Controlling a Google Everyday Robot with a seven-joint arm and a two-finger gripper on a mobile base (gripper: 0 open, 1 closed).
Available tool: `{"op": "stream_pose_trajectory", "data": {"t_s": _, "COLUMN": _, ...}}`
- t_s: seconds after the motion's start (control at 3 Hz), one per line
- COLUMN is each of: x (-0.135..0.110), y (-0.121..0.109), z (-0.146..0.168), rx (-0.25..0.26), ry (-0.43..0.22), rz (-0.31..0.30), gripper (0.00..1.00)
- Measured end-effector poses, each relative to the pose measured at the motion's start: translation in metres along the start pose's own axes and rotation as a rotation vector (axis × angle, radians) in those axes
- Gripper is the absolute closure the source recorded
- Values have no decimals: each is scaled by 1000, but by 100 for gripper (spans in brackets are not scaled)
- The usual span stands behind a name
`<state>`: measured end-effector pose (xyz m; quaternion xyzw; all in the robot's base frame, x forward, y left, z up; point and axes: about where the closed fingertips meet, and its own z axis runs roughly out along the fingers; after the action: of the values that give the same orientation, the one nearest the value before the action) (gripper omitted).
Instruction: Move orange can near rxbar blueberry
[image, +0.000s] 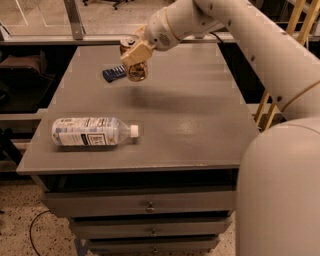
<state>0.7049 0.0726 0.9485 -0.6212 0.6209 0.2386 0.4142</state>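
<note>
The robot's gripper should set the orange can down on the grey table (134, 79) close beside the rxbar blueberry's end toward the robot's arm.
The orange can (135, 70), tan with a silver top, hangs tilted in the air above the back of the grey table (190, 125), just left of its centre. My gripper (134, 53) is shut on the orange can, its tan fingers (138, 51) across the can's upper part. The rxbar blueberry (114, 73), a flat dark blue bar, lies on the table just left of the can, partly hidden by it. The can is lifted off the surface.
A clear plastic bottle (92, 132) with a white cap lies on its side near the front left. The table top sits on a drawer cabinet (145, 206). My white arm (260, 45) crosses the right side. A wooden rack (272, 107) stands at the right.
</note>
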Motion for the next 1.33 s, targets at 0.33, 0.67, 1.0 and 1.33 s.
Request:
{"op": "stream_pose_trajectory", "data": {"t_s": 0.33, "x": 4, "y": -23, "z": 17, "rx": 18, "ry": 1, "rz": 7, "gripper": 100}}
{"op": "stream_pose_trajectory", "data": {"t_s": 0.67, "x": 14, "y": -37, "z": 34, "rx": 13, "ry": 8, "rz": 19, "gripper": 100}}
{"op": "stream_pose_trajectory", "data": {"t_s": 1.0, "x": 27, "y": -46, "z": 45, "rx": 18, "ry": 12, "rz": 37, "gripper": 100}}
{"op": "stream_pose_trajectory", "data": {"t_s": 1.33, "x": 41, "y": -58, "z": 52, "rx": 44, "ry": 17, "rz": 68, "gripper": 100}}
